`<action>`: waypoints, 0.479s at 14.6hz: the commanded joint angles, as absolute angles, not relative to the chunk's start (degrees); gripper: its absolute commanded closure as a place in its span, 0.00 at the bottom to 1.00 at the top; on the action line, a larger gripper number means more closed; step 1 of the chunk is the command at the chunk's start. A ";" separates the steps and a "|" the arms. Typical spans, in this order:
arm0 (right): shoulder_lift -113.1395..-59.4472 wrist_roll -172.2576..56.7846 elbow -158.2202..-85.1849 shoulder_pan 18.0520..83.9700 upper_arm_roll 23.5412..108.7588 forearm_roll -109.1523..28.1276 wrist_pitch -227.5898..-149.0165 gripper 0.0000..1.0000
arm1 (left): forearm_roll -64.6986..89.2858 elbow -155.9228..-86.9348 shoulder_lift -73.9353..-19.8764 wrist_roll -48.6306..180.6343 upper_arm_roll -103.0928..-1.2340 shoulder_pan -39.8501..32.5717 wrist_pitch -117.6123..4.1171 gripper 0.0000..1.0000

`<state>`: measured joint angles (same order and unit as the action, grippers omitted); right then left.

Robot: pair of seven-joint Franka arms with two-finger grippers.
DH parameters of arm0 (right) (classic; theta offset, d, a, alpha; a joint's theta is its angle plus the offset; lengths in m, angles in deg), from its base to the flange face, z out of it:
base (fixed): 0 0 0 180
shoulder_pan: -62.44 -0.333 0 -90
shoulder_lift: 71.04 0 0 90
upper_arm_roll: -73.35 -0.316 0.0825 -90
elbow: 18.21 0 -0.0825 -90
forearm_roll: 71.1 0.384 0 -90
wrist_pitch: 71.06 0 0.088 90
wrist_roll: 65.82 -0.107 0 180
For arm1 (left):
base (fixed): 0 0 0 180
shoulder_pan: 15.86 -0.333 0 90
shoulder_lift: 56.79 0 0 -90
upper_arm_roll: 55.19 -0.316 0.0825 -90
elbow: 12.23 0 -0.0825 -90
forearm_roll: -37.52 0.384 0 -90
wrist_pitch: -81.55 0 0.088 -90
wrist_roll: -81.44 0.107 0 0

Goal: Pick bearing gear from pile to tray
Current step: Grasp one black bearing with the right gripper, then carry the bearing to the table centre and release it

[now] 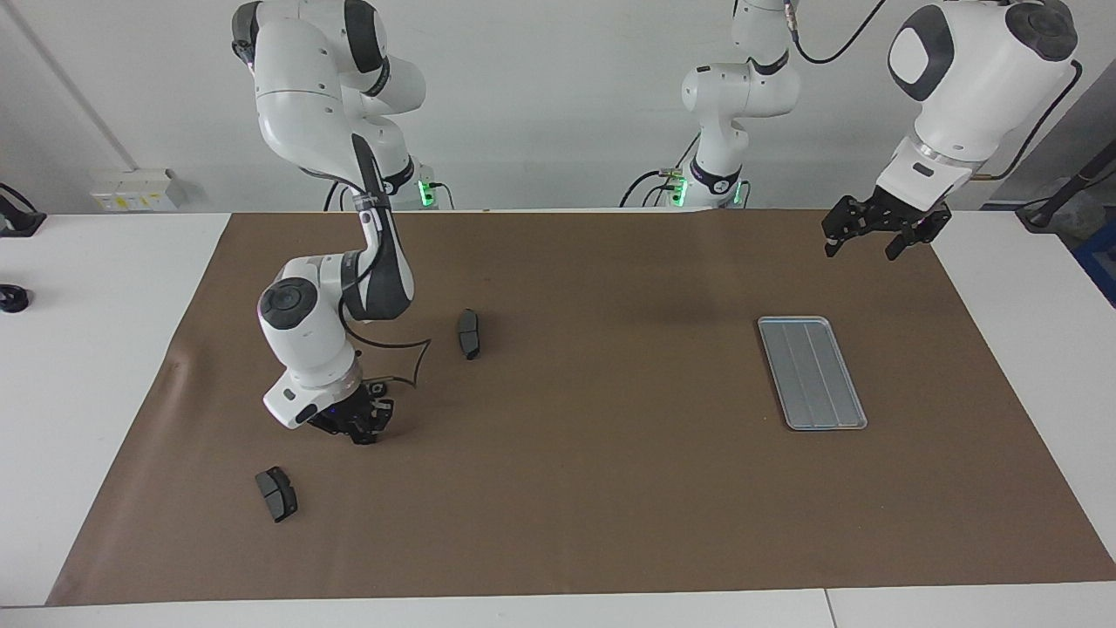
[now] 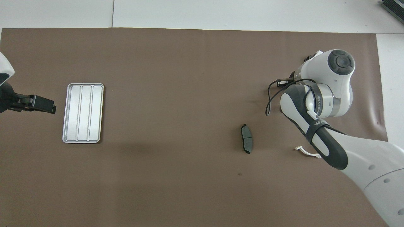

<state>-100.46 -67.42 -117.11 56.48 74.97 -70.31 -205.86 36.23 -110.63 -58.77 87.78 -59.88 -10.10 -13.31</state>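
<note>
The bearing gear is to rest between the tray and the brake pad, closer to the brake pad (image 2: 192, 103), once my right gripper lets go.
My right gripper (image 1: 364, 429) is down at the brown mat with its fingertips shut. Whether a bearing gear sits between them cannot be seen; in the overhead view the wrist covers that spot. The pile is scattered around it: one dark brake pad (image 1: 469, 333) (image 2: 246, 138) toward the table's middle, another brake pad (image 1: 276, 494) farther from the robots, and a white half-ring bracket (image 2: 305, 152) beside the forearm. The silver ridged tray (image 1: 811, 372) (image 2: 82, 113) lies empty toward the left arm's end. My left gripper (image 1: 876, 237) hangs open above the mat's corner beside the tray and waits.
The brown mat (image 1: 610, 488) covers most of the white table. A black cable (image 1: 417, 359) loops off the right arm's wrist just above the mat. A small dark object (image 1: 12, 299) sits on the white table at the right arm's end.
</note>
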 commanded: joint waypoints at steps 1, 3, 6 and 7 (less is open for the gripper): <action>-97.85 -71.07 -113.86 55.06 74.58 -69.61 -200.28 1.00 | 36.90 -112.34 -60.22 88.21 -59.67 -10.41 -14.52 0.00; -97.15 -77.74 -110.60 51.38 74.58 -70.22 -196.76 1.00 | 36.90 -112.43 -60.22 88.21 -59.76 -10.41 -14.52 0.00; -97.49 -87.06 -106.64 44.53 74.58 -70.22 -194.10 1.00 | 36.90 -112.34 -60.22 88.21 -59.76 -10.41 -14.52 0.00; -97.76 -91.01 -106.55 41.90 74.58 -69.70 -194.28 1.00 | 36.90 -112.34 -60.22 88.21 -59.76 -10.41 -14.52 0.00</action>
